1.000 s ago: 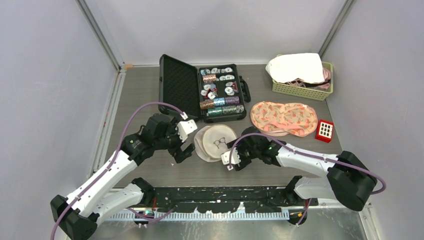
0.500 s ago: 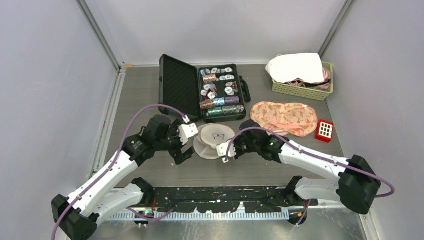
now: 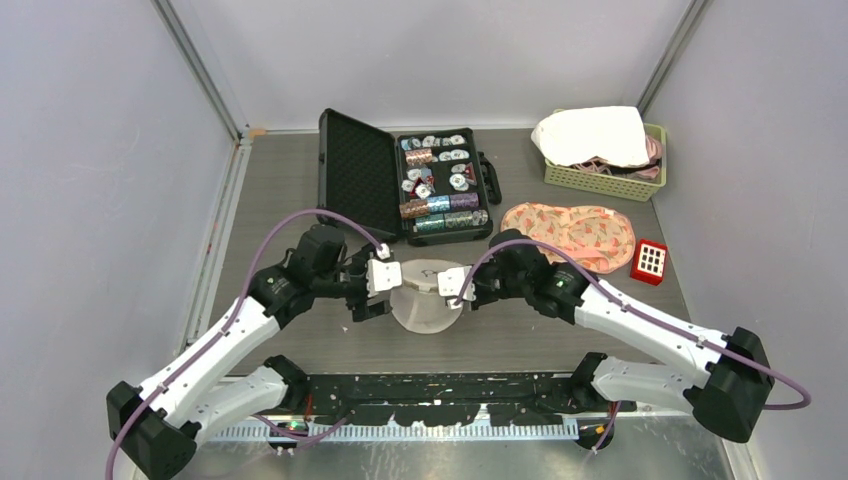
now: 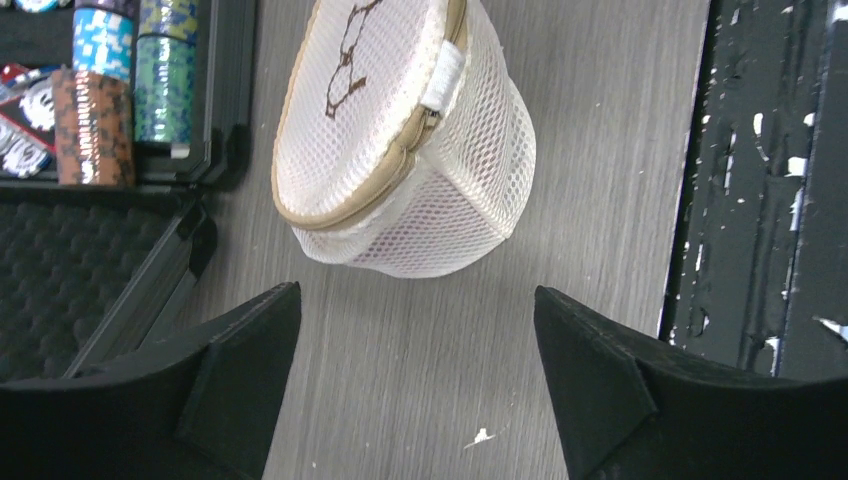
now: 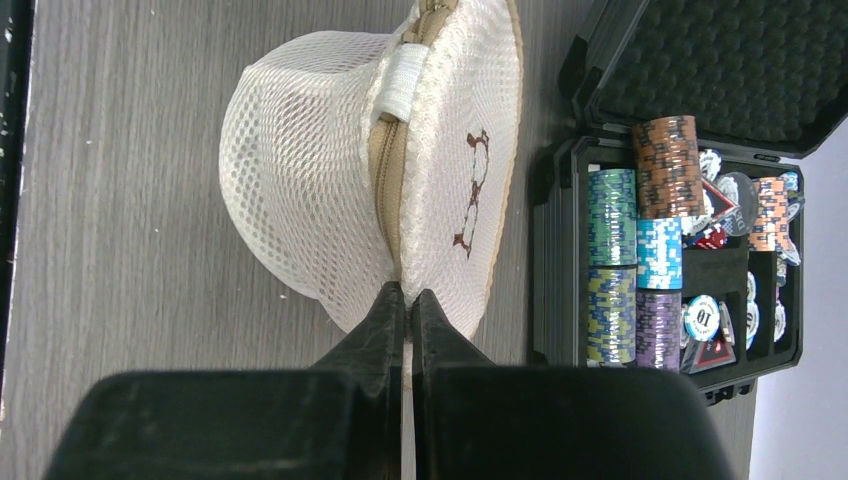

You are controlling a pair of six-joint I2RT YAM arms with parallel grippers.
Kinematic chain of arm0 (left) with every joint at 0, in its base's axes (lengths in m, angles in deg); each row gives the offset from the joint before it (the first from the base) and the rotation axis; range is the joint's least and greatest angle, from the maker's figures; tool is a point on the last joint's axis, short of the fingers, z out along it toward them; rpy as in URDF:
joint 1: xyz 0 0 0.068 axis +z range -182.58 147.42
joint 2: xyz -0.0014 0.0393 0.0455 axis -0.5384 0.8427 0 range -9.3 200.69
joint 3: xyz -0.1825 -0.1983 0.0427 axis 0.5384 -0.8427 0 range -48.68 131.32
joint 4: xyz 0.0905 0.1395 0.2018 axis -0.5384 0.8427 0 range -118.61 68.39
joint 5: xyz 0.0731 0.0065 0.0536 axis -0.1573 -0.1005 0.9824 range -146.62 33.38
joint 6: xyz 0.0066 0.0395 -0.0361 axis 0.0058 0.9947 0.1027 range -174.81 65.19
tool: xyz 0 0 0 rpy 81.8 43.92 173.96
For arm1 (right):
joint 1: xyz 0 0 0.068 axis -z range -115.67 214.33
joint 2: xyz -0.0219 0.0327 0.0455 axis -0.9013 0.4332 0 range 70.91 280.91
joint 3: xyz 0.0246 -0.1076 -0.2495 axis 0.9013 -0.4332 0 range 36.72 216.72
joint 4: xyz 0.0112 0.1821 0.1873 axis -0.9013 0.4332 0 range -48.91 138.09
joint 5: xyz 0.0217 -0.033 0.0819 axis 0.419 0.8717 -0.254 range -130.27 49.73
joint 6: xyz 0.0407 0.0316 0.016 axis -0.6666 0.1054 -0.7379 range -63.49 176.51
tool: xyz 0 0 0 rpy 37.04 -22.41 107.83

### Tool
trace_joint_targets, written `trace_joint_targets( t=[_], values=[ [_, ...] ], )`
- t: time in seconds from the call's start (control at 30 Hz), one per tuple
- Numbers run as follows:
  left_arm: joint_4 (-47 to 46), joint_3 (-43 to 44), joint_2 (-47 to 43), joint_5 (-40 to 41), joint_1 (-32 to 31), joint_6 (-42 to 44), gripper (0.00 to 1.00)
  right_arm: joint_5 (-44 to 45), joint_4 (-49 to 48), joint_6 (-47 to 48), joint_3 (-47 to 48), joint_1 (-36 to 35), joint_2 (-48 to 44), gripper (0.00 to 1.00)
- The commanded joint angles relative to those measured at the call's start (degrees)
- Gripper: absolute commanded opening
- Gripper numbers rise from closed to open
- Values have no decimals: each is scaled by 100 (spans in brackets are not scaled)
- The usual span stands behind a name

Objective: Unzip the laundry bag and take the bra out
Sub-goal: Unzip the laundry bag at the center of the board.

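The laundry bag's rim is pinched by my right gripper far from the tab, so my left gripper should hold the bag before my right gripper grabs the zipper [image 5: 388, 145] beside the tab.
The laundry bag [image 3: 425, 300] is a round white mesh pouch with a tan zipper [image 5: 385, 170] and a white fabric tab [image 5: 400, 80]. It hangs tilted, its lower mesh near the table. My right gripper [image 3: 455, 285] is shut on the bag's rim at the zipper seam, seen close in the right wrist view [image 5: 408, 292]. My left gripper [image 3: 378, 290] stands open beside the bag's left side, apart from it. In the left wrist view the laundry bag [image 4: 400, 160] sits just beyond the left gripper [image 4: 415, 293]. The bra is hidden.
An open black case [image 3: 405, 185] of poker chips lies just behind the bag. A peach patterned padded garment [image 3: 567, 235] and a red block [image 3: 649, 261] lie to the right. A green basket [image 3: 600, 180] with white cloth stands at the back right.
My right gripper has shut on the bag's rim and raised it off the table, pulling the bag upright. The left gripper has moved right toward the bag.
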Motion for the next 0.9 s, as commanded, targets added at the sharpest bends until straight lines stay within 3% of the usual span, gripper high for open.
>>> trace_joint_targets(
  t=[0.0, 0.17, 0.3, 0.47, 0.6, 0.67, 0.73, 0.87],
  values=[
    [-519, 285, 144, -416, -58, 331, 80, -225, 7, -227, 303, -17, -267, 1],
    [-954, 190, 384, -167, -411, 401, 78, -378, 101, -216, 345, -14, -327, 1],
    [-1308, 215, 610, -73, -634, 227, 71, -424, 89, -236, 369, -18, -359, 1],
    [-1361, 270, 737, -25, -754, 91, 48, -525, 10, -606, 532, -18, -424, 1],
    [-1168, 330, 744, -220, -763, 24, 36, -506, -45, -839, 584, -18, -538, 1],
    [-1117, 364, 731, -283, -763, -31, 22, -474, -1, -977, 589, -19, -614, 3],
    [-1077, 420, 714, -294, -767, -162, 1, -429, 50, -1149, 608, -15, -669, 14],
    [-1077, 526, 685, -342, -763, -499, 0, -409, 126, -1704, 678, -16, -773, 62]
  ],
)
